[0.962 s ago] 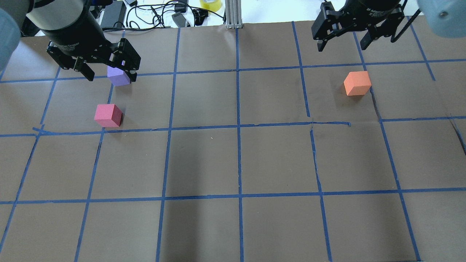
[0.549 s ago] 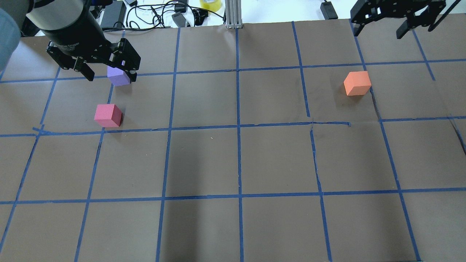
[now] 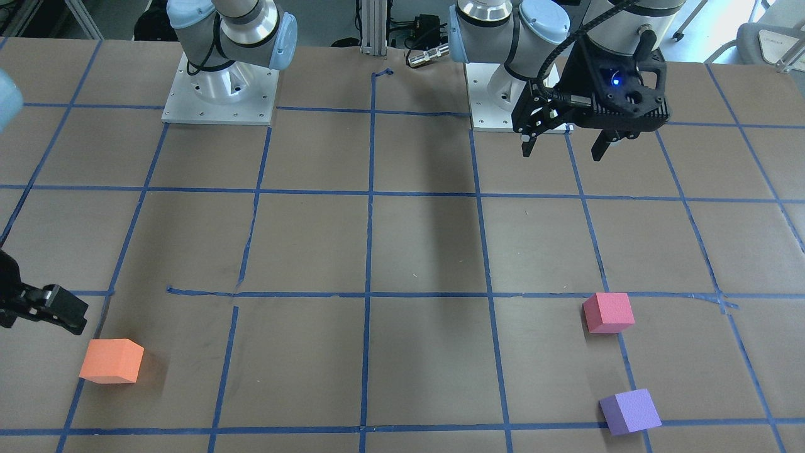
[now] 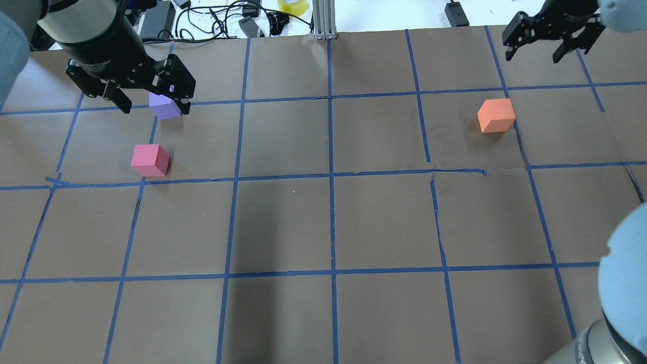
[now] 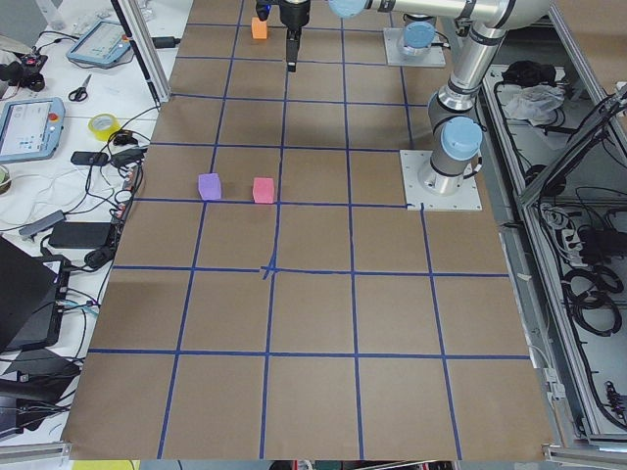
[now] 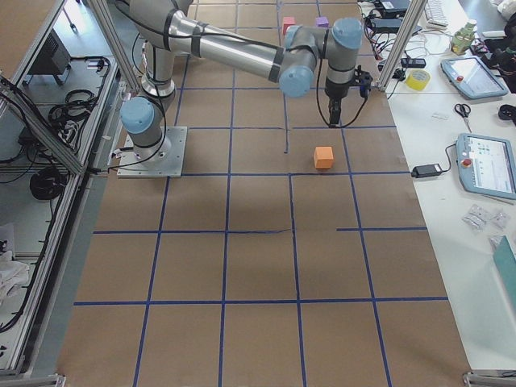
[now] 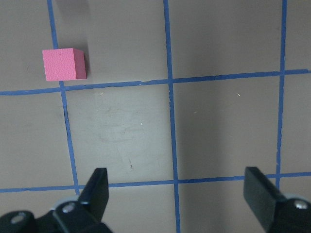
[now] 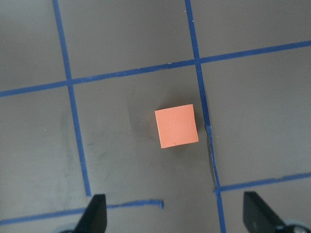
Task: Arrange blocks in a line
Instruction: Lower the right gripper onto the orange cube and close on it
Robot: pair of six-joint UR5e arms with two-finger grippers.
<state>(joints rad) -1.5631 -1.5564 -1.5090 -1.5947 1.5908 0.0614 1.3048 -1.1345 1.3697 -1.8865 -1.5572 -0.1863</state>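
The robot's right gripper needs to next move down to the orange block and close across the block's middle (image 3: 111,363) (image 8: 177,126), with its fingers on two opposite sides.
The orange block (image 4: 496,116) sits far right on the table, at the lower left in the front view (image 3: 112,362). The pinkish-red block (image 4: 150,160) and the purple block (image 4: 167,110) sit far left, apart from each other. My left gripper (image 4: 155,108) is open and empty, high above the table; its wrist view shows its gripper (image 7: 177,194) with the pinkish-red block (image 7: 63,64) off to the upper left. My right gripper (image 4: 533,57) is open and empty, above and beyond the orange block, which sits between the fingers' line in its wrist view (image 8: 176,126).
Brown paper with a blue tape grid (image 4: 331,177) covers the table. Cables, a tape roll (image 4: 292,5) and a metal post (image 4: 323,20) lie past the far edge. My right arm's elbow (image 4: 624,283) fills the overhead view's lower right corner.
My right gripper has swung right and toward the far table edge, past the orange block, and its elbow now shows at lower right. The left gripper and all three blocks have stayed put.
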